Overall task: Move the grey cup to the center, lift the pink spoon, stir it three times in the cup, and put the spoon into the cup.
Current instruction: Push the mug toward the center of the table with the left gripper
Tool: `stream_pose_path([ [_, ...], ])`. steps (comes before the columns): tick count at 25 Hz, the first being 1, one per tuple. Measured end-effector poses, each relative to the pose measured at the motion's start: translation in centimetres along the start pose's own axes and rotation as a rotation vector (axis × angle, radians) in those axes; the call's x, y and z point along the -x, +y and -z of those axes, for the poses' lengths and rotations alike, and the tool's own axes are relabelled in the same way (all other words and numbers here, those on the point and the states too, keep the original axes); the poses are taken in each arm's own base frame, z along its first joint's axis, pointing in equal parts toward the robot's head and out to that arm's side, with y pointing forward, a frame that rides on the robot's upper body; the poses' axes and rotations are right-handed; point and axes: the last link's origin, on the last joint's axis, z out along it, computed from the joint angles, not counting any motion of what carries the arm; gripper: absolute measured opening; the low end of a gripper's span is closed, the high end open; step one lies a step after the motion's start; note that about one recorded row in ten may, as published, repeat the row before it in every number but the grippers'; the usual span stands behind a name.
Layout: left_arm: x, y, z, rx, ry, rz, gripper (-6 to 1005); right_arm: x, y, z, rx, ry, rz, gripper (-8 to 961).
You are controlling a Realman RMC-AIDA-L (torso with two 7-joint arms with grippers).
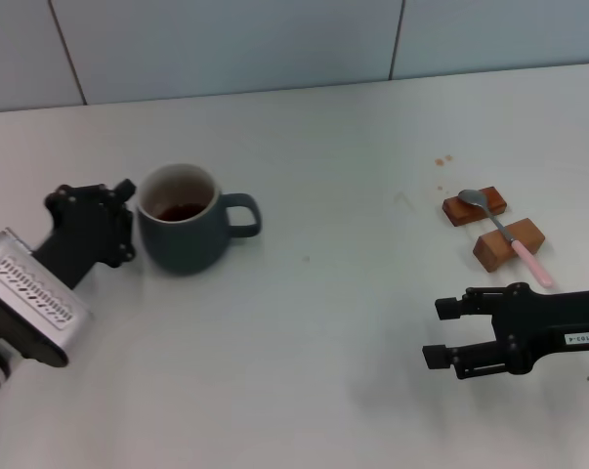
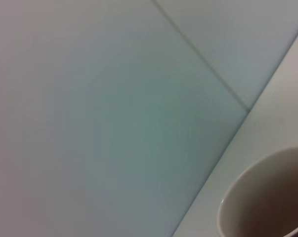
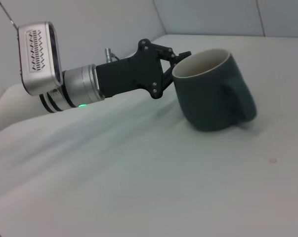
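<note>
Next, my left gripper will push the grey cup across the table (image 1: 287, 270) to just past where its handle is now, toward the wooden blocks.
The grey cup (image 1: 182, 234) stands upright at the left of the table, its handle pointing right and dark liquid inside. It also shows in the right wrist view (image 3: 213, 91), and its rim shows in the left wrist view (image 2: 262, 207). My left gripper (image 1: 130, 222) is right against the cup's left wall, fingers closed on it; it also shows in the right wrist view (image 3: 171, 71). The pink spoon (image 1: 507, 234) lies across two brown wooden blocks at the right. My right gripper (image 1: 441, 332) is open and empty, in front of the spoon.
The two wooden blocks (image 1: 475, 206) (image 1: 509, 244) sit near the table's right side. A few small brown spots (image 1: 442, 161) mark the table behind them. A tiled wall (image 1: 274, 39) runs along the table's far edge.
</note>
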Motion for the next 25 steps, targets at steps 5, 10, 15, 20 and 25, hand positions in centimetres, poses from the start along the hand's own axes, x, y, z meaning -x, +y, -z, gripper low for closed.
stream_pose_path([
  [5,-1.3,1.1,-0.6,0.057,0.048,-0.005,22,0.0,0.0,0.0,0.0,0.003,0.001,826],
  [10,-2.5,2.2,-0.9,0.097,0.094,0.01,27,0.0,0.0,0.0,0.003,0.003,0.0,826],
  [15,-3.5,3.5,-0.9,0.144,0.131,0.022,33,0.0,0.0,-0.1,0.003,0.003,-0.002,826],
  [20,-4.2,4.4,-0.8,0.2,0.162,0.056,38,0.0,0.1,-0.1,0.008,-0.001,-0.002,826],
  [25,-5.2,4.0,0.6,0.185,0.251,0.294,44,0.2,1.0,0.5,0.05,-0.074,-0.019,826],
])
